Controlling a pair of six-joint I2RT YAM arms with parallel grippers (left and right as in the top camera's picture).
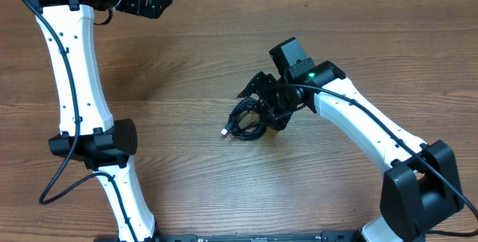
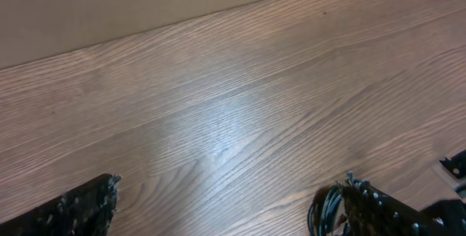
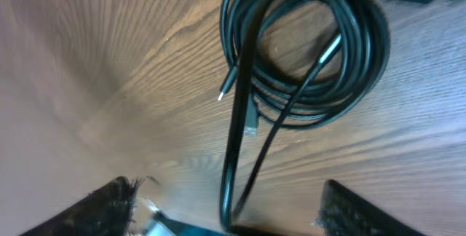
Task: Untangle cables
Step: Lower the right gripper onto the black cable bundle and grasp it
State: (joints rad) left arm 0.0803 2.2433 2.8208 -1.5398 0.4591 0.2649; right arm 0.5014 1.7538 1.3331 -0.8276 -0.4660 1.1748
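The coil of cables lies bunched with a loop sticking out, so my right gripper will take that loop (image 3: pixel 233 174) and lift the coil for my left gripper to hold.
The cables (image 1: pixel 248 120) lie in a small black coil at mid-table, a light plug end (image 1: pixel 224 131) poking out at its lower left. My right gripper (image 1: pixel 259 107) is right over the coil's right side. In the right wrist view the coil (image 3: pixel 306 61) fills the top, and two strands run down from it between my right gripper (image 3: pixel 229 192) fingers. The jaws stand wide apart and neither pad touches a strand. A silvery plug tip (image 3: pixel 220 96) points left. My left gripper (image 1: pixel 160 3) hangs open at the far left over bare wood (image 2: pixel 231 189).
The left arm's white link and black joint (image 1: pixel 112 139) stand at the left front, with a thick black wire (image 1: pixel 56 182) looping beside it. The right arm's base (image 1: pixel 422 190) fills the front right corner. The table's far edge (image 2: pixel 182 21) meets a plain wall.
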